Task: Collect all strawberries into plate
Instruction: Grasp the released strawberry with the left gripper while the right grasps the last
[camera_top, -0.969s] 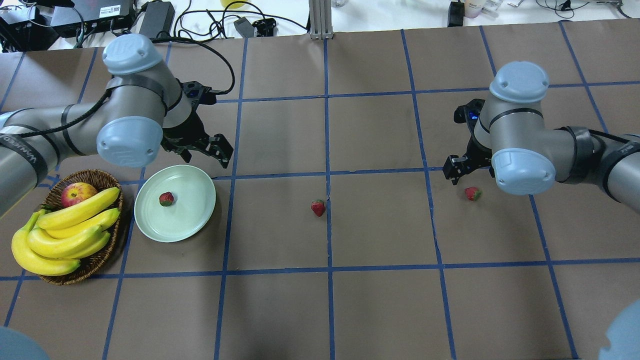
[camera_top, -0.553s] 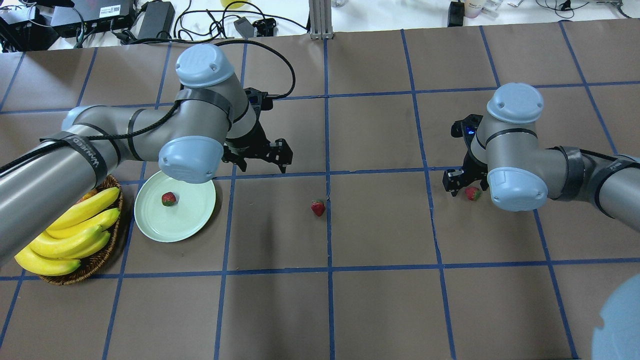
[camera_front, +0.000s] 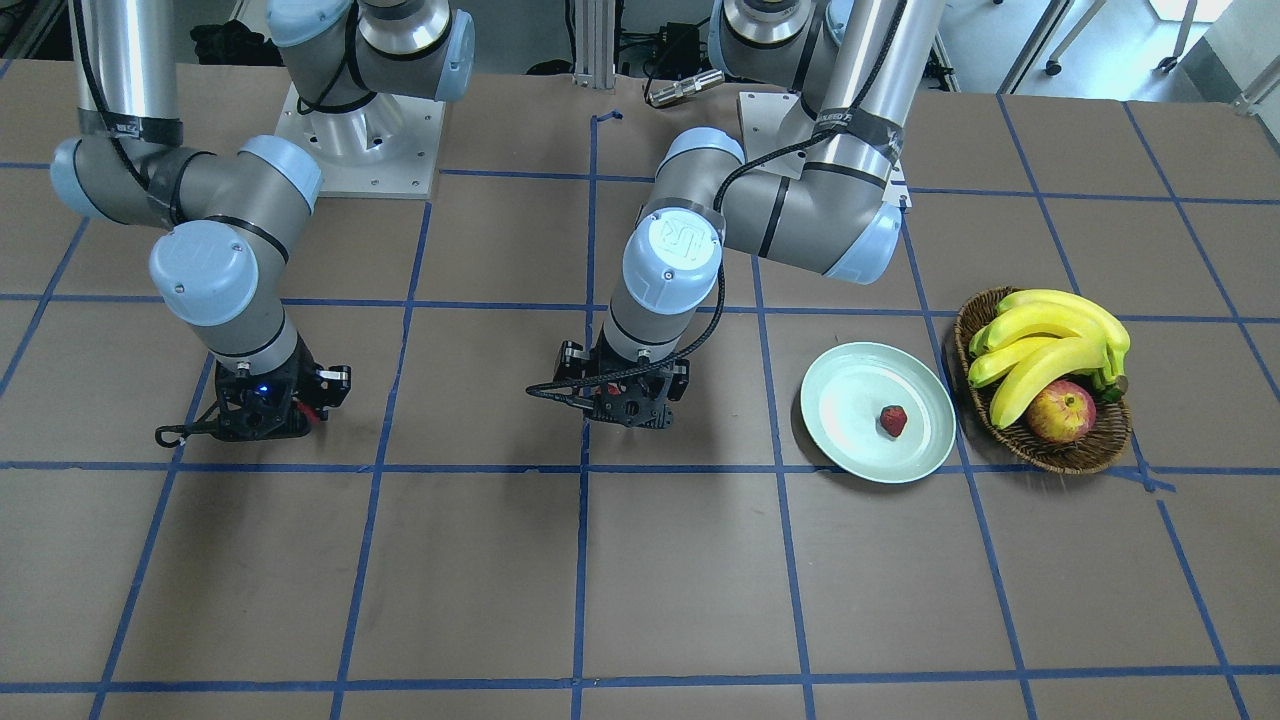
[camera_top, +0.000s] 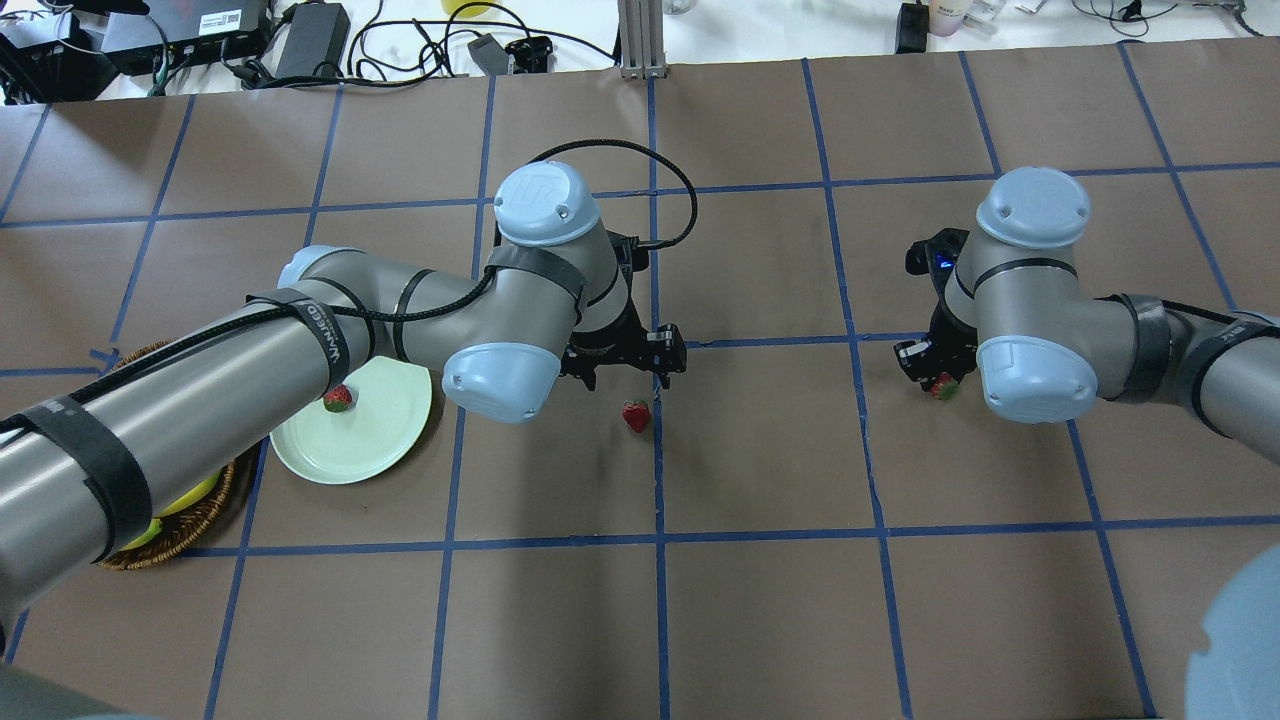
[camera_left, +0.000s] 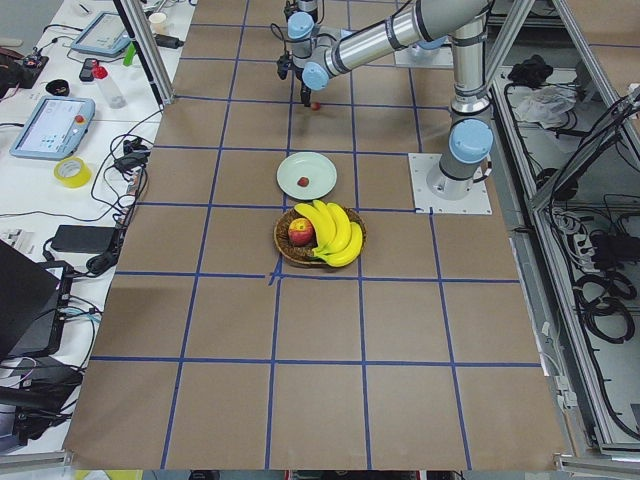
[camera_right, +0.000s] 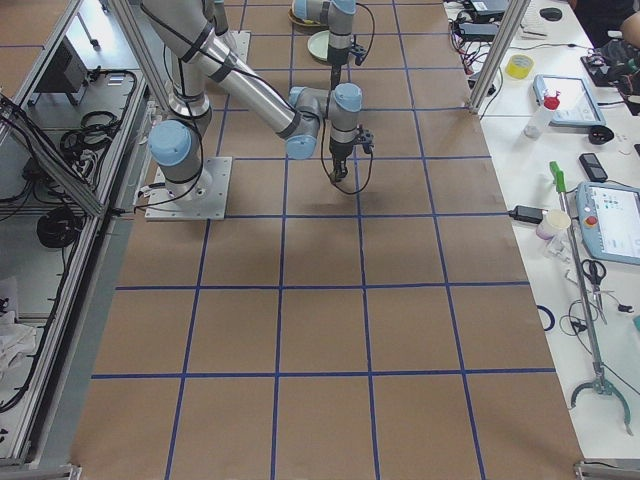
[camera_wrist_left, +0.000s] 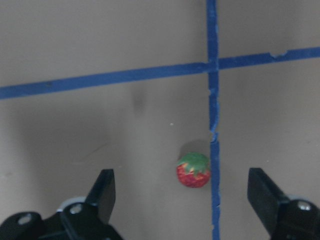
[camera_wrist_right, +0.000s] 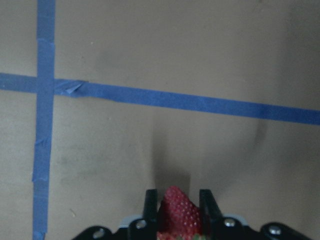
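The strawberry in my right gripper will be let go on the table (camera_front: 649, 377) beneath my left gripper, beside the blue tape line.
One strawberry (camera_top: 338, 398) lies in the pale green plate (camera_top: 385, 445); it also shows in the front view (camera_front: 893, 420). A second strawberry (camera_top: 636, 415) lies on the table at the blue tape line. My left gripper (camera_top: 625, 368) hovers just behind it, open, with its fingers (camera_wrist_left: 104, 192) wide on either side of the berry (camera_wrist_left: 193, 170). My right gripper (camera_top: 932, 378) is down at the table, shut on the third strawberry (camera_top: 945, 388). The right wrist view shows its fingers (camera_wrist_right: 150, 202) pressed against the berry (camera_wrist_right: 179, 212).
A wicker basket (camera_front: 1060, 458) with bananas (camera_front: 1050, 335) and an apple (camera_front: 1060, 412) stands beside the plate (camera_front: 850, 385). My left arm stretches over the basket and part of the plate in the overhead view. Cables and boxes lie beyond the far table edge.
My left arm swung from beside the plate to the right, over the middle strawberry. My right gripper came down onto the right strawberry and closed on it.
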